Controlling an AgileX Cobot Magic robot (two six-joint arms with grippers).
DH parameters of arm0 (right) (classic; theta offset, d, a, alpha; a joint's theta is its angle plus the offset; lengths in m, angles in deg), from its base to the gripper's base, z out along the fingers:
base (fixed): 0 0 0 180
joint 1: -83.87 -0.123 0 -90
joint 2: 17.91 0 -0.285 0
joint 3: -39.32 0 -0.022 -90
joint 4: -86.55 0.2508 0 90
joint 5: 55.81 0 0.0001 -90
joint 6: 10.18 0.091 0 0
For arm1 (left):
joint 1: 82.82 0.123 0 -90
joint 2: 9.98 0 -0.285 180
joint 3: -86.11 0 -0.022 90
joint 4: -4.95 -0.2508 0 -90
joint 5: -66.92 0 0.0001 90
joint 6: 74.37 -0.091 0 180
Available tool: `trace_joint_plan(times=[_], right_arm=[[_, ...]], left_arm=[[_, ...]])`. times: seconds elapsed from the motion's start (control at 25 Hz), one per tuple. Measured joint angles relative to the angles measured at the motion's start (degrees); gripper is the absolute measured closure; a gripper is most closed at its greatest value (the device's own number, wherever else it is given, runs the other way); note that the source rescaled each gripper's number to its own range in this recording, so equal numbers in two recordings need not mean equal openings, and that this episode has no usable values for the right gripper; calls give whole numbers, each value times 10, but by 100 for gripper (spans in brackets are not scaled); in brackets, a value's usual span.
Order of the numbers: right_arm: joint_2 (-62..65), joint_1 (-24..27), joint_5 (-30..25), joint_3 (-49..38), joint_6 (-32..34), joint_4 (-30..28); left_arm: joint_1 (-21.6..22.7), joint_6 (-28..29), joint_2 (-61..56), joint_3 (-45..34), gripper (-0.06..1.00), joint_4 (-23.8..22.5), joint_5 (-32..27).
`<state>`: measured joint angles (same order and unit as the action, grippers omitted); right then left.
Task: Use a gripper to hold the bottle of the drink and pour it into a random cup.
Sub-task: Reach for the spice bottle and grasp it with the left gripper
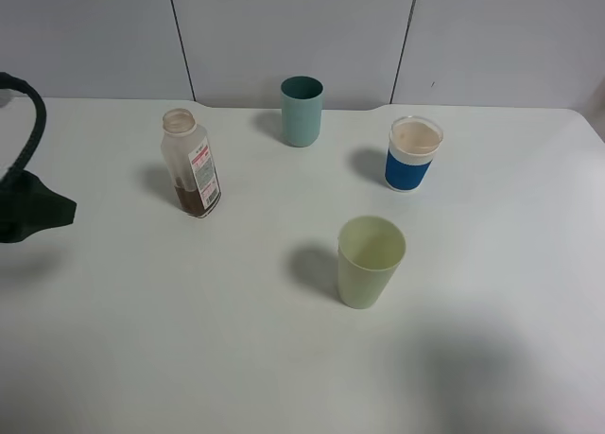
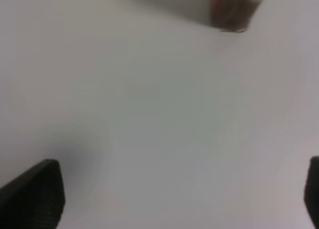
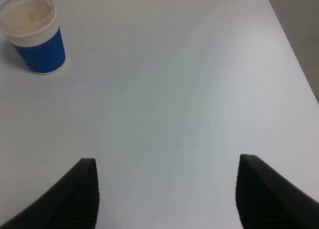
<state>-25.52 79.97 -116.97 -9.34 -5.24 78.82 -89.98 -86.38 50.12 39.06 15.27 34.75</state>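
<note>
The clear bottle is next for my left gripper, which should go to it and close on the bottle's lower half (image 1: pixel 194 185), around the top of the brown liquid.
The clear bottle (image 1: pixel 192 164) stands upright and capless on the white table, back left, with a white and red label and brown liquid at its base. The pale yellow-green cup (image 1: pixel 370 261) stands upright near the middle, toward the front. My left arm (image 1: pixel 33 212) is at the far left edge, apart from the bottle. In the left wrist view my left gripper (image 2: pixel 174 204) is open and empty, with dark fingers (image 2: pixel 37 199), and the bottle's brown base (image 2: pixel 232 12) lies ahead, blurred. My right gripper (image 3: pixel 169 199) is open and empty over bare table; the exterior view does not show it.
A dark teal cup (image 1: pixel 302 111) stands at the back middle. A blue-banded white cup (image 1: pixel 413 153) stands at the back right and also shows in the right wrist view (image 3: pixel 35 34). The table's far edge meets a grey panelled wall (image 1: pixel 284 27).
</note>
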Motion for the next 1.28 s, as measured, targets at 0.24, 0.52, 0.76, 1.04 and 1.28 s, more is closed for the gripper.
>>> trace_joint_plan(times=[0.24, 0.52, 0.76, 1.04, 1.28], right_arm=[[0, 0, 0, 0, 0, 0], [0, 0, 0, 0, 0, 0], [0, 0, 0, 0, 0, 0], [0, 0, 0, 0, 0, 0], [0, 0, 0, 0, 0, 0]], left_arm=[[-50, 7, 77, 0, -5, 2, 69], [-87, 8, 171, 0, -5, 3, 163], [-89, 9, 232, 0, -5, -2, 223], [-89, 9, 276, -33, -5, -25, 335], [-89, 18, 314, -89, -5, -45, 462]])
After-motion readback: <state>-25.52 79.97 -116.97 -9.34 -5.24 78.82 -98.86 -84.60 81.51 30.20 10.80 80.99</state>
